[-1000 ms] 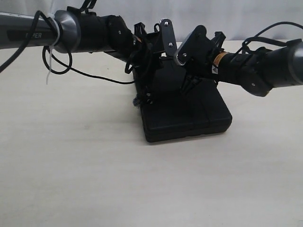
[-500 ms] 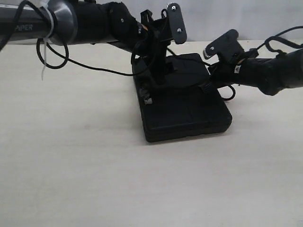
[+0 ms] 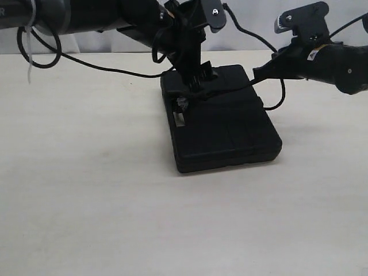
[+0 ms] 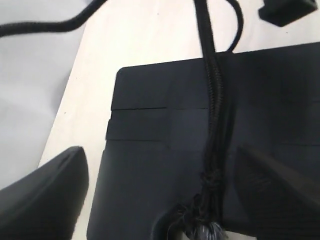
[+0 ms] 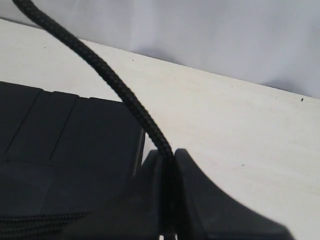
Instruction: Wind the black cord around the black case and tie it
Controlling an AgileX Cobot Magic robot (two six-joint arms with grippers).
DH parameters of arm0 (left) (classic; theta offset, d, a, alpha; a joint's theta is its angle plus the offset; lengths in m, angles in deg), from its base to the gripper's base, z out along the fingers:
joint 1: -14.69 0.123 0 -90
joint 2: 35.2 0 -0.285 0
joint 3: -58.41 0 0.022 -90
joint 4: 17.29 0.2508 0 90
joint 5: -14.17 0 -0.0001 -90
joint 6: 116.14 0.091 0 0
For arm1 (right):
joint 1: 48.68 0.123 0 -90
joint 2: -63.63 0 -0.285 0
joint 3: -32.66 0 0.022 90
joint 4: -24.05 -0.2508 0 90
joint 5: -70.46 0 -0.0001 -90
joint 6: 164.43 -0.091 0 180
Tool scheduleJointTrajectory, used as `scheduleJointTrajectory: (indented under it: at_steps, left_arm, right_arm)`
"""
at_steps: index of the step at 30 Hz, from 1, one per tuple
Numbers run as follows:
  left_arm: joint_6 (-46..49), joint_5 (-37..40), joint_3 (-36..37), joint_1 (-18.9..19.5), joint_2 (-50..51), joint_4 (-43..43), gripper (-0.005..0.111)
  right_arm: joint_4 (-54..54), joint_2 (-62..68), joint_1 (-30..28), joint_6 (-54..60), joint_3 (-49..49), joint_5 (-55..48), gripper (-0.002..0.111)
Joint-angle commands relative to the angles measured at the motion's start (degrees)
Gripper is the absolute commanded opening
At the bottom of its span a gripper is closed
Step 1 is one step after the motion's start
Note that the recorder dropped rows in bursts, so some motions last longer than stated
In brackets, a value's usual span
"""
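Note:
The cord hangs in a loose loop next to the case, so my right gripper, which holds the cord, needs to lift next and pull the cord tight.
The black case point(image 3: 230, 129) lies flat on the pale table. The black cord point(image 3: 230, 91) runs taut across its far half, from a knot and frayed tuft point(image 3: 183, 105) at the case's left edge to my right gripper point(image 3: 260, 73). That gripper hangs just past the case's right far corner, shut on the cord point(image 5: 116, 82) between its fingers point(image 5: 192, 187). A slack loop point(image 3: 280, 99) hangs beside the case. My left gripper point(image 3: 198, 80) hovers over the case's far left part, open, its fingers point(image 4: 47, 192) spread wide either side of the cord point(image 4: 214, 100) and knot point(image 4: 212, 181).
A thin smooth cable point(image 3: 103, 69) hangs along the left arm to its gripper, with a white zip tie point(image 3: 29, 69) hanging off the arm. A white wall point(image 5: 210, 35) backs the table point(image 3: 115, 201).
My right gripper has pulled away from the left one, rightward and upward off the case, drawing the cord tight. The left arm has lifted a little and stays over the case's left part.

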Motion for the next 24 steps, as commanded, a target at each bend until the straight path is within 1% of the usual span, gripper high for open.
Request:
scheduleJointTrajectory:
  at_steps: [1,2,4,6,10,12,19,24]
  left_arm:
    - [-8.62,-2.61,-0.39,2.34,-0.54,-0.19,0.072]
    - [-9.64,-2.61,-0.39,2.66,-0.54,-0.53,0.068]
    - [-10.29,-2.37,-0.39,2.89,-0.25,-0.71,0.057]
    - [-10.04,-1.83,-0.39,2.89,0.25,-0.71,0.042]
    - [-5.66,-0.90,-0.39,2.66,1.70,-0.71,0.012]
    - [-4.62,-1.16,-0.39,2.66,2.49,-0.55,0.000]
    - [-4.62,-2.44,-0.39,2.66,3.11,-0.30,0.000]
    - [-4.62,-2.44,-0.39,2.66,3.11,-0.30,0.000]
  right_arm:
    - [-2.70,-0.79,-0.47,-0.57,0.28,0.28,0.004]
    - [-2.70,-1.02,-0.47,-1.60,0.28,0.84,0.004]
    - [-2.70,-1.65,-0.47,-2.83,0.28,2.00,0.004]
    - [-2.70,-2.67,-0.47,-4.53,0.08,3.27,0.004]
    - [-2.70,-6.61,-0.47,-9.48,-0.61,4.28,0.004]
    - [-2.70,-8.85,-0.34,-10.53,-1.00,4.28,0.004]
    - [-2.70,-16.44,-0.25,-13.09,-1.28,4.07,0.004]
    - [-2.70,-20.66,-0.25,-14.95,-2.89,0.82,0.004]
